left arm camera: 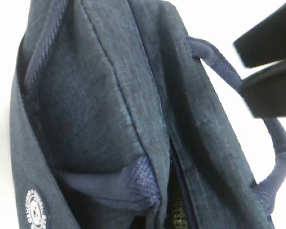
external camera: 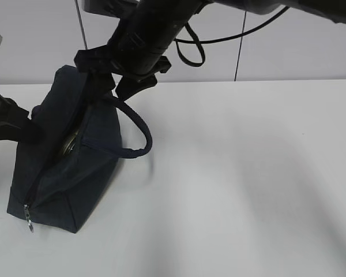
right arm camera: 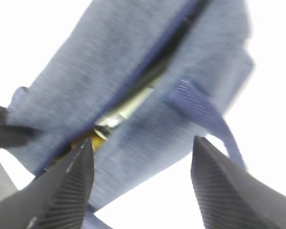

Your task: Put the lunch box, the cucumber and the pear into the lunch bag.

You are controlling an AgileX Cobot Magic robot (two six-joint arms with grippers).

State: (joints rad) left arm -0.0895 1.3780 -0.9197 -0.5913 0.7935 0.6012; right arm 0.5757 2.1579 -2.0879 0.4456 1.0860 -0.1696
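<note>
I will use my right gripper to grip its handle side (external camera: 100, 130) and pull the lunch bag toward the middle before zipping, since it stands far over on my left gripper's side.
The navy lunch bag (external camera: 63, 173) stands at the table's left, its top zipper open and the zip pull (external camera: 29, 222) at the near end. Through the slit I see a pale lunch box (right arm camera: 126, 109) and a bit of yellow pear (right arm camera: 83, 140). A strip of bumpy green in the left wrist view (left arm camera: 177, 214) may be the cucumber. My right gripper (right arm camera: 143, 142) is open and empty, just above the bag's far end (external camera: 112, 78). My left gripper (external camera: 32, 131) is at the bag's left side. Bunched fabric (left arm camera: 133, 186) hides its fingers.
The bag's padded handle (external camera: 139, 135) loops out to the right over the white table (external camera: 248, 173). The right arm (external camera: 155, 29) reaches in from the top across the middle. A grey wall stands behind the table.
</note>
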